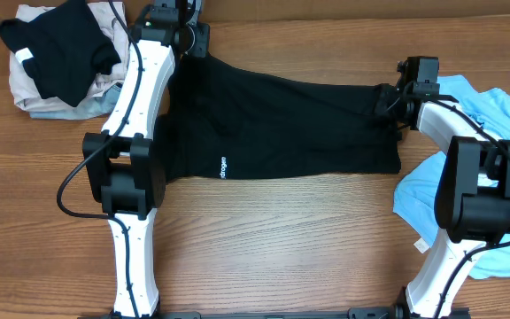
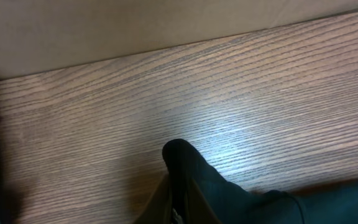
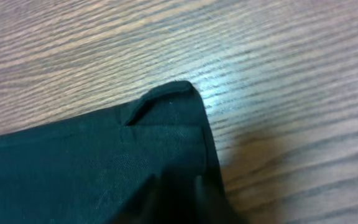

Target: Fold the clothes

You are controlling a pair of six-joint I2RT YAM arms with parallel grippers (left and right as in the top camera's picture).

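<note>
Next, my left gripper lets go of the black cloth on the shirt's near edge [image 1: 182, 175], at the end closest to the clothes pile.
A large black T-shirt [image 1: 273, 124] with small white lettering [image 1: 222, 166] lies stretched across the table's middle. My left gripper [image 1: 187, 40] is at its far left corner, shut on the black cloth, which fills the bottom of the left wrist view [image 2: 229, 196]. My right gripper [image 1: 390, 97] is at the shirt's far right corner, closing on a folded hem of the black cloth [image 3: 135, 162]. A light blue T-shirt [image 1: 494, 106] lies crumpled at the right, partly under my right arm.
A pile of clothes [image 1: 60, 62], black on top of pale ones, sits at the far left corner. A cardboard wall [image 2: 135, 25] runs along the table's far edge. Bare wooden tabletop [image 1: 282, 248] lies in front of the black shirt.
</note>
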